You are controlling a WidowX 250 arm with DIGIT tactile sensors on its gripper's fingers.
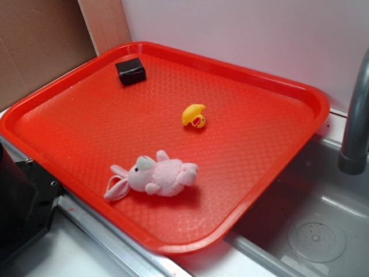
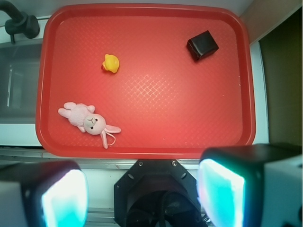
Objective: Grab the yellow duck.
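Observation:
I will next move my gripper to the yellow duck's body (image 1: 192, 113) (image 2: 112, 62), between the pink bunny and the black block, and close it there.
The tiny yellow duck (image 1: 194, 115) with a red-orange beak sits on the red tray (image 1: 86, 133), right of its middle. In the wrist view the yellow duck (image 2: 111, 63) lies in the upper left part of the tray (image 2: 189, 113). My gripper (image 2: 142, 196) is high above and back from the tray, over the robot base, far from the duck. Its two fingers (image 2: 64, 198) stand wide apart with nothing between them. The gripper does not show in the exterior view.
A pink plush bunny (image 1: 153, 177) lies near the tray's front edge, also in the wrist view (image 2: 87, 121). A small black block (image 1: 131, 71) sits at the tray's far corner. A grey faucet (image 1: 356, 121) and sink (image 1: 317, 231) are to the right. The black robot base (image 1: 23, 202) is at the left.

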